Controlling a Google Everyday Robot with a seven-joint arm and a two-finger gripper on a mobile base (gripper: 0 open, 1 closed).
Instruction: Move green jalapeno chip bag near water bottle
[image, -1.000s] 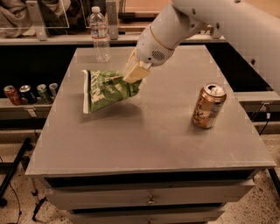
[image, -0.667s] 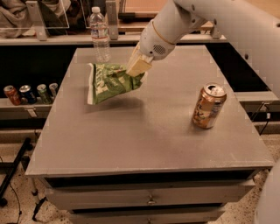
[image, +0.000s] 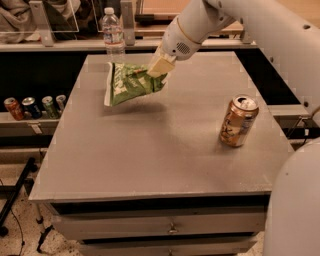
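The green jalapeno chip bag, now hanging above the grey table, will be let go by my gripper at the grey table's far edge (image: 147, 60), just beside the water bottle.
The green jalapeno chip bag (image: 129, 84) hangs above the grey table (image: 160, 150), lifted off the surface with its shadow below it. My gripper (image: 159, 67) is shut on the bag's right edge, reaching in from the upper right. The water bottle (image: 113, 35), clear with a white cap, stands upright at the table's far left edge, a short way behind the bag's top.
An orange-brown drink can (image: 238, 121) stands at the table's right side. Several cans (image: 35, 106) sit on a lower shelf to the left. My white arm (image: 270, 35) crosses the upper right. Drawers (image: 170, 227) face the front.
The gripper has carried the chip bag up and toward the far side of the table, closer to the water bottle. The can has not moved.
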